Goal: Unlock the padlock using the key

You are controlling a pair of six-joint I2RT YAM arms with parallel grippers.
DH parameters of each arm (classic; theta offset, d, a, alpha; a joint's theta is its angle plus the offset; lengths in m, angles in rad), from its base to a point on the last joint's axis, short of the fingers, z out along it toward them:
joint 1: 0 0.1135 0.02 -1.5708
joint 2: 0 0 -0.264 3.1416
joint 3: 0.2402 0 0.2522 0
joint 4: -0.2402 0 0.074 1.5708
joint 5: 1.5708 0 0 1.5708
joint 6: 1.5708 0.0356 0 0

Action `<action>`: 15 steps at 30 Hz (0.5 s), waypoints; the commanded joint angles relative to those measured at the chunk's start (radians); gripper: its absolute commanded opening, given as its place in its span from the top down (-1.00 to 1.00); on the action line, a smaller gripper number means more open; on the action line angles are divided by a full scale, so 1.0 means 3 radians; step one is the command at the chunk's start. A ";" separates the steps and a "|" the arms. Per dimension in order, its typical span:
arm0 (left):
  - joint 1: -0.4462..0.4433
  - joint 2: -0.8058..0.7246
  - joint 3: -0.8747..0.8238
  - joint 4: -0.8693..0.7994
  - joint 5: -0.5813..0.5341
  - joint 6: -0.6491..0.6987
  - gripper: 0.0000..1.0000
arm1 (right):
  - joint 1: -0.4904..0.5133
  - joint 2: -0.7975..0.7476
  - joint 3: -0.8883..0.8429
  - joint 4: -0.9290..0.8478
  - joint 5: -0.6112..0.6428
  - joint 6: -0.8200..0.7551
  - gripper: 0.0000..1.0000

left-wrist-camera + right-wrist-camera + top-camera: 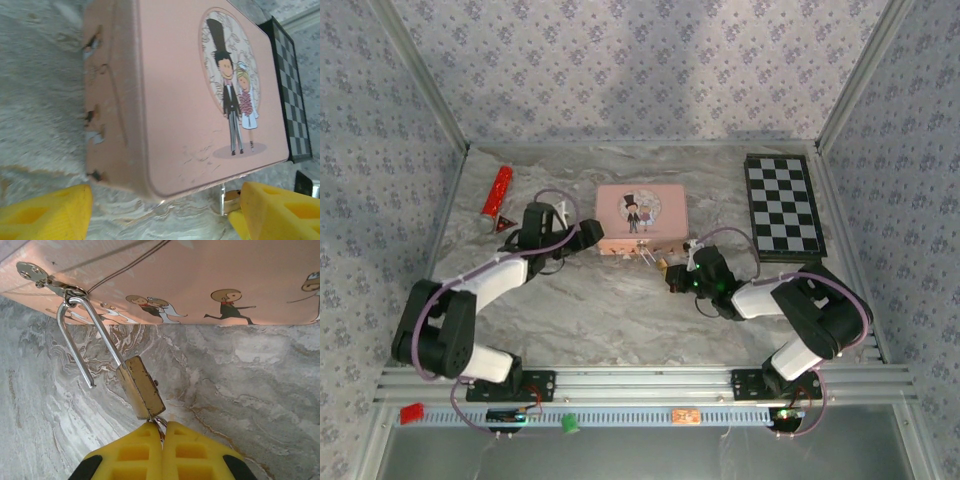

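The open shackle hangs through the tin's hasp while my right gripper holds the key's ring. So next I let go of the key and grip the shackle's long leg (pixel 105 336).
The padlock (pixel 141 387) is a small brass block in front of the pink tin (pixel 200 275). Its steel shackle (pixel 80 335) hangs through the tin's hasp, with one leg free of the body. My right gripper (pixel 162 432) is shut on the key at the lock's underside. Just the key's ring (pixel 161 422) shows between the yellow fingers; the blade is hidden. From above, the right gripper (pixel 672 272) is at the tin's front edge, beside the padlock (pixel 663 264). My left gripper (pixel 585 235) is open, its fingers either side of the tin's near corner (pixel 150 185) without touching it.
A black-and-white chessboard (pixel 783 205) lies at the back right, close to the tin's right side. A red tube (pixel 497 195) lies at the back left. Patterned walls and metal posts close in the table on three sides.
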 commanded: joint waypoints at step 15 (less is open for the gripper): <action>-0.0270 0.0461 0.0317 -0.0124 0.0324 0.0080 -0.41 | -0.0181 -0.0107 0.0134 -0.0712 -0.0313 -0.0226 0.77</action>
